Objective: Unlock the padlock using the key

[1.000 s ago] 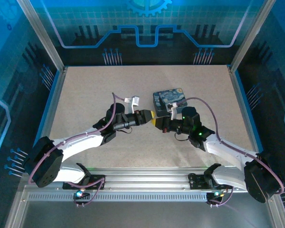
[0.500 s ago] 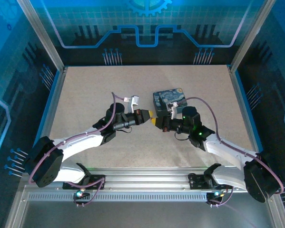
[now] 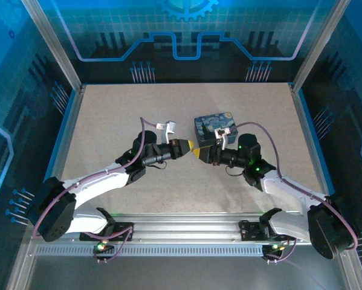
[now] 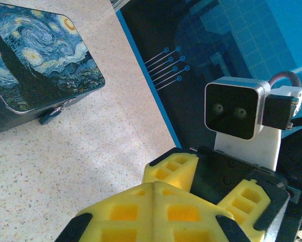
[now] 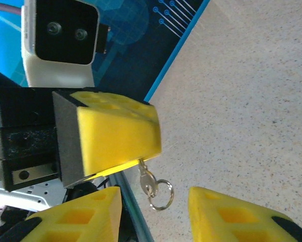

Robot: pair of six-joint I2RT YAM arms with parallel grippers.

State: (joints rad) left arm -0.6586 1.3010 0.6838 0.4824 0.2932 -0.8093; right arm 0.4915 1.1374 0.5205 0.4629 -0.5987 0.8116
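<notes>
The key's blade must go into the padlock but is covered by my left gripper, so my right gripper needs to grab the key by its bow (image 5: 148,184) and pull the blade free.
My left gripper (image 3: 188,147) is shut, its yellow pads (image 5: 115,138) pressed together on the key (image 5: 146,179). The key's bow and a small ring (image 5: 162,194) hang out below the pads. My right gripper (image 5: 156,217) faces it tip to tip and stands open, one finger on each side of the key and touching neither key nor ring. In the left wrist view my shut left gripper (image 4: 156,201) fills the bottom, with the right gripper's fingers (image 4: 175,169) just beyond. A small dark piece that I take for the padlock (image 4: 51,115) hangs at the tin box's front latch, too small to make out.
The starry-night tin box (image 3: 216,124) lies on the speckled table (image 3: 108,121), just behind the two grippers. Blue rails (image 3: 64,130) and the enclosure's walls border the table on the left, right and back. Purple cables run along both arms.
The left gripper closed on the key, then the right gripper opened and let go of it. The right arm has drawn back slightly to the right.
</notes>
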